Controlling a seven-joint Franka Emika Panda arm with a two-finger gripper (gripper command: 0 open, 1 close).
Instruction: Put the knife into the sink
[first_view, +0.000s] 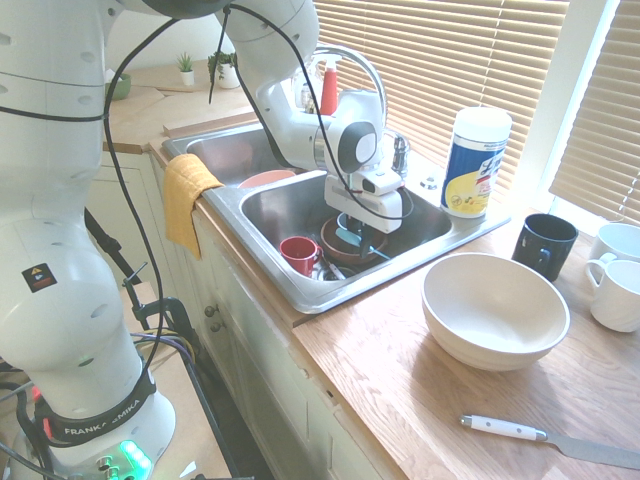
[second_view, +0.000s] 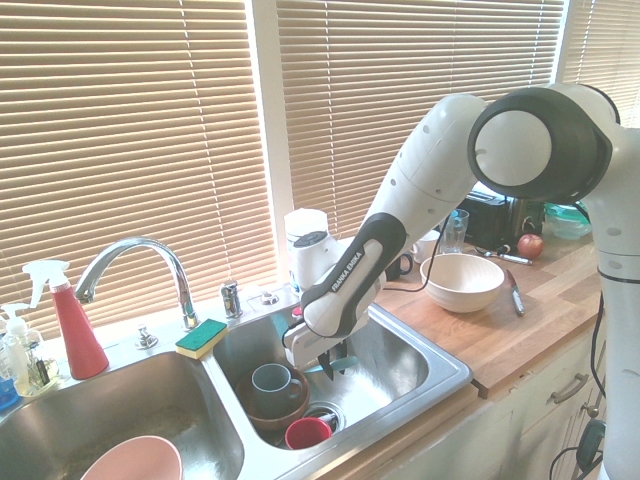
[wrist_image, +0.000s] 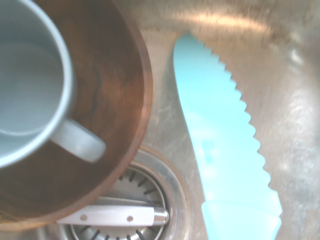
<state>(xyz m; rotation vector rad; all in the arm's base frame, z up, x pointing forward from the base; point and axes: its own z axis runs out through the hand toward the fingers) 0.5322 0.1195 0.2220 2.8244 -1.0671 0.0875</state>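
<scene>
Next, my gripper puts the turquoise knife down on the steel sink's bottom beside the drain (second_view: 353, 400) (wrist_image: 217, 214).
The turquoise knife (wrist_image: 220, 145), with its serrated edge, shows close up in the wrist view, slanting over the steel floor of the sink (first_view: 300, 292) beside the drain. My gripper (first_view: 358, 232) is down inside the right basin (second_view: 440, 385), shut on the knife (second_view: 341, 363), whose blade pokes out below the fingers. Just beside it a grey mug (second_view: 272, 388) stands in a brown dish (wrist_image: 120, 100). A red cup (first_view: 299, 254) lies near the basin's front wall.
On the wooden counter stand a cream bowl (first_view: 495, 310), a white-handled knife (first_view: 550, 438), a dark mug (first_view: 545, 245) and a wipes canister (first_view: 476, 162). A yellow cloth (first_view: 185, 195) hangs over the sink edge. The faucet (second_view: 135, 255) and a sponge (second_view: 202, 337) sit behind the basins.
</scene>
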